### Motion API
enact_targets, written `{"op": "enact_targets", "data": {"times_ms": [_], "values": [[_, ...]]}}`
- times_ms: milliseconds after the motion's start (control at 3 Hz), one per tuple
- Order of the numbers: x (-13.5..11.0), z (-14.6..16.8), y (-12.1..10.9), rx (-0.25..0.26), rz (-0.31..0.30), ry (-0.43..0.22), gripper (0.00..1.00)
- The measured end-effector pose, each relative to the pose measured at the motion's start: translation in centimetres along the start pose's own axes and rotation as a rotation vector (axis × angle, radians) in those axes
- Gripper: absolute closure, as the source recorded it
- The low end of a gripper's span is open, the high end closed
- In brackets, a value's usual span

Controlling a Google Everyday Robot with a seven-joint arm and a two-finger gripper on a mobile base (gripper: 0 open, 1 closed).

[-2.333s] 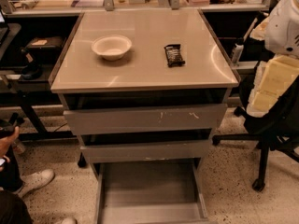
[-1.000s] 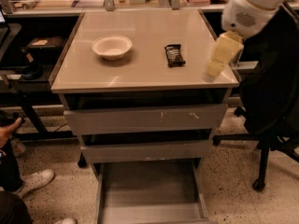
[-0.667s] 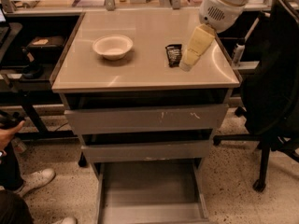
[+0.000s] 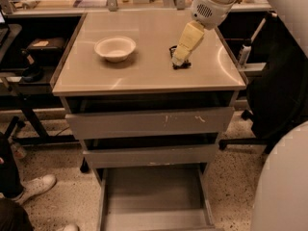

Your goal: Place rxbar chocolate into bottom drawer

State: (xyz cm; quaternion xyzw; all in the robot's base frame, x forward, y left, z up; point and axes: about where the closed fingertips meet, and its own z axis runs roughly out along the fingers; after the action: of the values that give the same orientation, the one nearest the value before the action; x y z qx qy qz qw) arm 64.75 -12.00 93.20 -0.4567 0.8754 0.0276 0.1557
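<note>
Next, I close on the middle of the rxbar chocolate [image 4: 180,58], both ends sticking out.
The rxbar chocolate [image 4: 172,51], a small black-wrapped bar, lies on the beige table top [image 4: 144,76] right of centre, mostly covered by my gripper. Only its dark edges show. My gripper [image 4: 180,59], cream-coloured on a white arm, comes down from the upper right and sits right on or just above the bar. The bottom drawer [image 4: 154,196], a shallow grey tray, is pulled open at floor level under the table front, with nothing in it.
A white bowl [image 4: 115,48] stands on the table's left half. Two wider grey drawers [image 4: 149,123] sit slightly ajar above the bottom one. A black chair [image 4: 279,95] is at the right, a person's shoe [image 4: 33,186] at the lower left, and my white body [image 4: 284,186] at the lower right.
My arm has swung in from the right edge of the table leftward and down. The gripper now sits over the rxbar chocolate. The bar, bowl and drawers have not moved.
</note>
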Motion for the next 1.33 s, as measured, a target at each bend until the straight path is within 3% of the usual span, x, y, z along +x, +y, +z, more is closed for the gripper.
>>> {"op": "enact_targets", "data": {"times_ms": [333,667,1333], "values": [[-0.6,0.8,0.0,-0.009,-0.022,-0.034,0.00],[-1.9,3.4,-0.8,-0.029,0.011,-0.058,0.00],[-4.2,8.2,-3.1,-0.019,0.061,-0.019,0.00]]}}
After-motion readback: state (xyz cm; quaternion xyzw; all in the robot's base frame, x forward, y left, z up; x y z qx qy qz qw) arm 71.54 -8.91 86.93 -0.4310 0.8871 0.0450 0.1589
